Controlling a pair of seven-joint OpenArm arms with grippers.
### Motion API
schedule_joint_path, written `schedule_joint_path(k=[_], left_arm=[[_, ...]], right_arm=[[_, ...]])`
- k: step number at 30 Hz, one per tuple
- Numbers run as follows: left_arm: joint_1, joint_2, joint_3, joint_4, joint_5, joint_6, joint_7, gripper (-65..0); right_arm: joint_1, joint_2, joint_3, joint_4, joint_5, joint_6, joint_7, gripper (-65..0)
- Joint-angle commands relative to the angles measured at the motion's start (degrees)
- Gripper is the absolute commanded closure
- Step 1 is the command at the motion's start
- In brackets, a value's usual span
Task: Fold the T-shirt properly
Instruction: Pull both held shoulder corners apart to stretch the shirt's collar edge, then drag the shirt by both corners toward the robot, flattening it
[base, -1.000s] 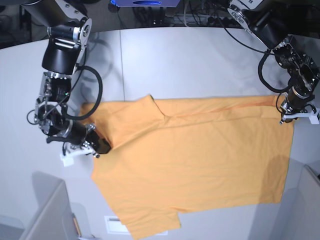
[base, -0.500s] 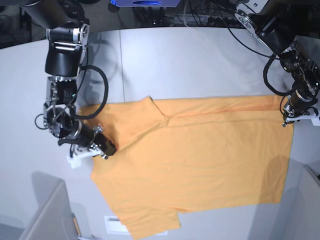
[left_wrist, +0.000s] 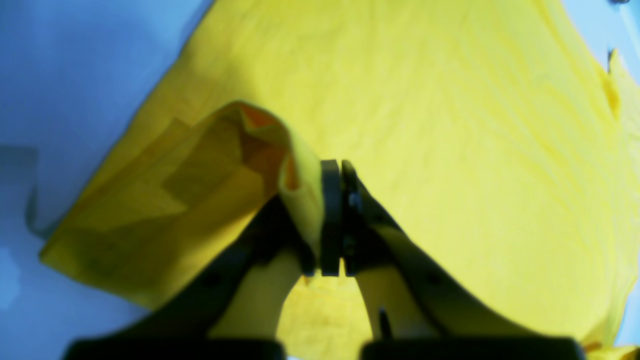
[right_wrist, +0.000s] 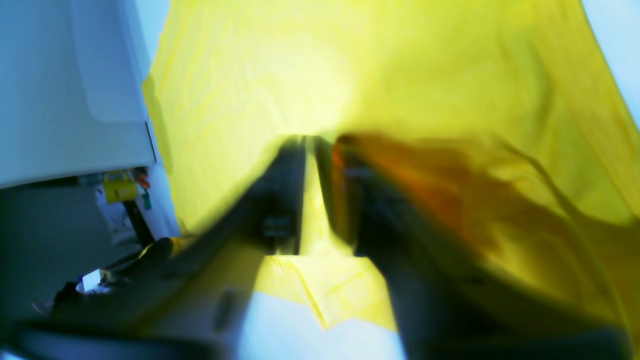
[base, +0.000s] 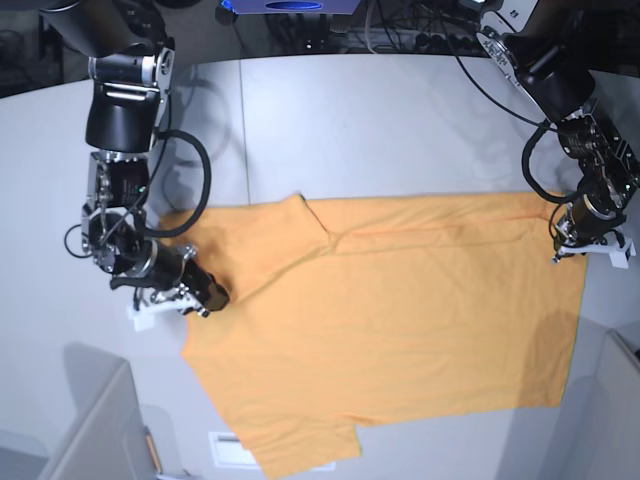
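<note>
I have a fold inside the T-shirt's back edge pinched in my left gripper, so I should open it, take the back corner (left_wrist: 55, 253) and pull the T-shirt off the white label.
The light-orange T-shirt (base: 380, 320) lies spread flat on the grey table, plain side up, with one sleeve pointing to the front. My left gripper (base: 556, 250) is at the shirt's far right corner. In the left wrist view it (left_wrist: 341, 172) is shut, with a raised fold of the T-shirt (left_wrist: 450, 125) pinched against it. My right gripper (base: 215, 297) sits at the shirt's left edge. The right wrist view is blurred. There my right gripper (right_wrist: 320, 150) shows a narrow gap between its fingers, and the T-shirt (right_wrist: 300, 60) drapes over one finger.
Grey partitions stand at the front left (base: 90, 430) and front right (base: 610, 400). A white label (base: 232, 450) lies by the shirt's front sleeve. Cables and equipment (base: 400, 35) line the back edge. Bare table (base: 380, 130) stretches behind the shirt.
My right gripper's fingers have come apart at the shirt's left edge. My left gripper has shifted slightly toward the shirt, still shut on the corner.
</note>
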Motion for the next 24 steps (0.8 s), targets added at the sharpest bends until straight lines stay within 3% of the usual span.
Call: schedule_joint_path(k=[1,2,7,10,13,15,20,24], left_arm=[[-1.17,-1.07,-0.02,0.76,-0.85,-0.50,-0.94,0.0],[-1.17,-1.07,-0.10,0.76,-0.85,-0.41,-1.03,0.0],[-1.17,-1.07,-0.10,0.76,-0.93,-0.41,-6.21,-24.0],[-1.17,-1.07,-0.28,1.29,-1.11,-0.41,-7.01,-37.4],[-1.17,-1.16,-6.17,2.87,-1.20,-0.41,-6.74,-46.2],[-0.64,-0.99,-10.74,5.68,-1.29,-0.50,-6.39,-48.7],[6.48,-0.11,-16.10,13.94,-1.29,-0.85,-1.47,-49.0],[11.40,1.39,-21.11,16.14,-1.29,-0.85,-1.56,-49.0]], right_arm=[[1.32,1.10,0.33,1.79,0.86,-0.47,0.73,-24.3],[1.23,1.27,0.42,2.23,0.86,-1.26,1.08,-26.6],[-2.46,1.63,0.42,9.52,0.86,-5.13,5.39,-21.9],[-5.72,1.63,0.51,12.95,0.86,-5.48,5.74,-21.6],[-11.17,1.63,0.51,18.66,0.86,-5.57,9.08,-21.6],[-14.77,1.54,0.51,22.27,0.86,-6.19,10.93,-21.6],[-24.09,1.19,0.51,30.18,0.86,-17.61,18.05,-22.1],[-29.45,1.01,0.07,32.56,1.12,-21.66,21.21,-26.7]])
